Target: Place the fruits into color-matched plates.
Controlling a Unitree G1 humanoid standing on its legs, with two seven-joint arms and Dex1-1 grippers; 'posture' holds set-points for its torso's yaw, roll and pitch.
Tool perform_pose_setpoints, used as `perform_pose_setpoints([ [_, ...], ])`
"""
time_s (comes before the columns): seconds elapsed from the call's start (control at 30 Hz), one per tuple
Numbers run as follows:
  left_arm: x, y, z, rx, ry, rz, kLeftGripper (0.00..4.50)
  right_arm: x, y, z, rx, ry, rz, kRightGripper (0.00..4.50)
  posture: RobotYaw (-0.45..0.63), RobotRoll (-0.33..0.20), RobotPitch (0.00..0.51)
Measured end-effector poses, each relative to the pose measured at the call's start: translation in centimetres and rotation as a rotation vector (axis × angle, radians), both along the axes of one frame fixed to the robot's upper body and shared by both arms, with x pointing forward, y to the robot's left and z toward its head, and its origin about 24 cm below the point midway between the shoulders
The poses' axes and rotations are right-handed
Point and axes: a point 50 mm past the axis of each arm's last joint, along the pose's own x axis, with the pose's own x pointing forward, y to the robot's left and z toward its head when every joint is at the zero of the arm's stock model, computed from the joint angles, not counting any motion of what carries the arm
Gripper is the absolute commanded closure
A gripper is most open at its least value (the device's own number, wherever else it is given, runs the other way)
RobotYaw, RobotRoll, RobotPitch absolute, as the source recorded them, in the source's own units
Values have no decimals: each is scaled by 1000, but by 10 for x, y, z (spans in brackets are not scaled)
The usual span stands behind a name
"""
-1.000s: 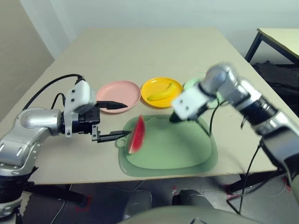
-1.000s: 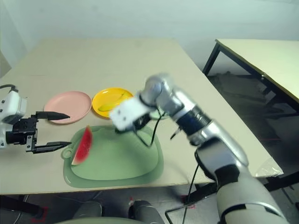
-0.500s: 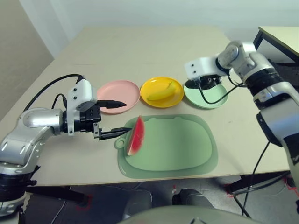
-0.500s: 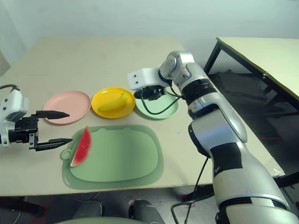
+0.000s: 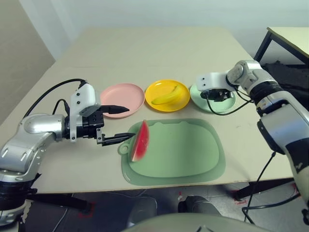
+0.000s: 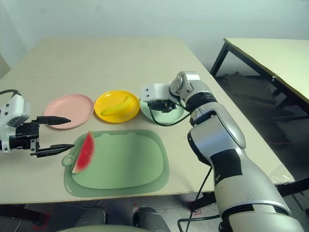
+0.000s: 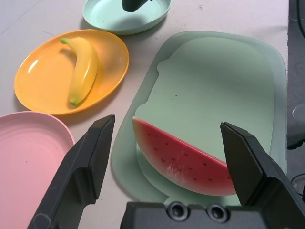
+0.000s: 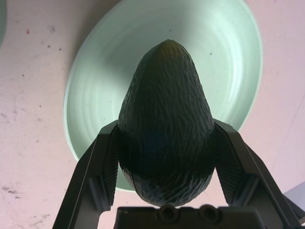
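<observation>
I should set the dark green avocado down with my right gripper near the middle of the mint green plate [image 5: 216,102] [image 8: 155,110].
A red watermelon wedge [image 5: 140,141] stands on its rind at the left end of the pale green cutting mat [image 5: 183,150]. My left gripper [image 5: 132,123] is open just left of it, fingers pointing at the wedge [image 7: 183,160] without touching. The banana [image 5: 165,97] lies in the yellow plate [image 5: 181,102]. The pink plate [image 5: 120,94] to its left holds nothing. My right gripper [image 8: 167,128] is shut on the dark green avocado [image 8: 164,119], holding it just above the mint green plate [image 8: 228,57], which sits right of the yellow one [image 5: 205,104].
A black cable [image 5: 231,104] from my right wrist loops over the mint plate's near rim. A second table [image 5: 289,38] stands beyond the right edge. The three plates sit in a row behind the mat, and bare tabletop [image 5: 154,48] stretches behind them.
My right arm has swung from above the mat back to the mint green plate and come down low over it, still gripping the avocado. The left arm and watermelon have not moved.
</observation>
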Motion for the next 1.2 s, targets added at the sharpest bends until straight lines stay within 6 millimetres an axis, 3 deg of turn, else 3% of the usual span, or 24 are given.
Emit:
perform_pose_setpoints([
  [0.67, -1, 1, -1, 2, -1, 7, 0, -6, 5, -22, 26, 34, 42, 1436, 190, 0, 0],
  [0.77, -1, 1, -1, 3, -3, 7, 0, -5, 5, -21, 32, 27, 46, 1032, 188, 0, 0],
  [0.9, -1, 1, 0, 9, -7, 7, 0, -5, 6, -20, 50, 20, 55, 33, 182, 0, 0],
  [1.2, 1, 0, 4, 14, -34, 2, 0, -6, 8, -19, 56, 44, 71, 33, 180, 0, 0],
])
